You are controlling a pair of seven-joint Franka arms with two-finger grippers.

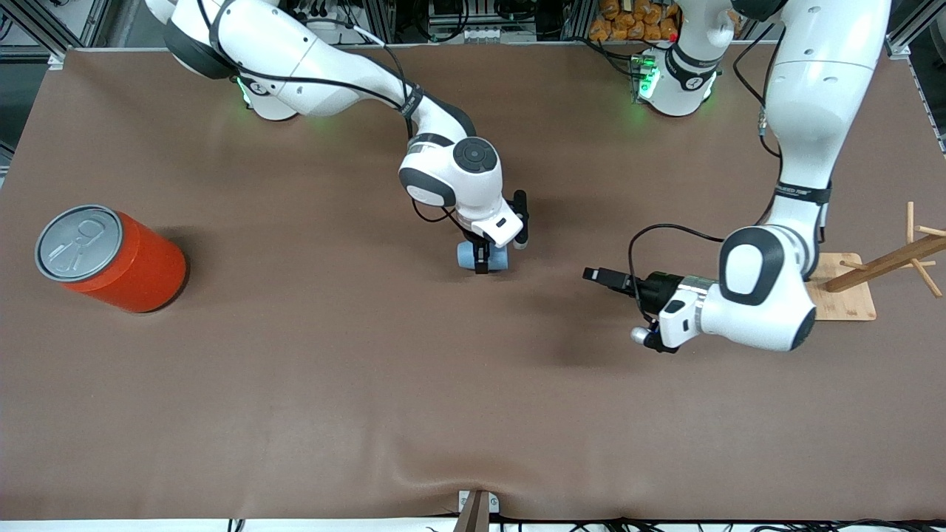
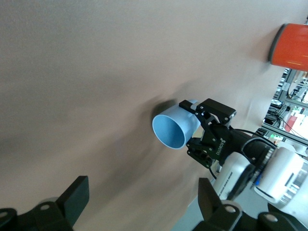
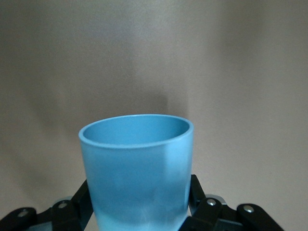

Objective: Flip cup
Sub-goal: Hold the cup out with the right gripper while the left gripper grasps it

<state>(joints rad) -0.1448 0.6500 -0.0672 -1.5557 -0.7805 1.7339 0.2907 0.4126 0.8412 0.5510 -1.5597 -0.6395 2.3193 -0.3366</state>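
Note:
My left gripper is to head to the light-blue cup's rim [image 1: 506, 256] [image 2: 185, 136] next. It should close there on the upper side, with one finger inside the cup.
The small light-blue cup [image 1: 494, 256] is gripped by my right gripper [image 1: 483, 260] near the middle of the table. It is tipped on its side, low over the brown mat, with its open mouth toward the left arm's end. In the right wrist view the cup [image 3: 137, 163] fills the space between the black fingers [image 3: 196, 195]. In the left wrist view the cup [image 2: 174, 126] and the right gripper [image 2: 204, 130] show with the rim facing the camera. My left gripper [image 1: 596, 275] is open and empty, hanging over the mat beside the cup, its fingers [image 2: 73, 199] wide apart.
A large orange-red can [image 1: 111, 258] with a grey pull-tab lid stands at the right arm's end of the table; it also shows in the left wrist view [image 2: 291, 44]. A wooden peg rack on a square base [image 1: 850, 299] stands at the left arm's end.

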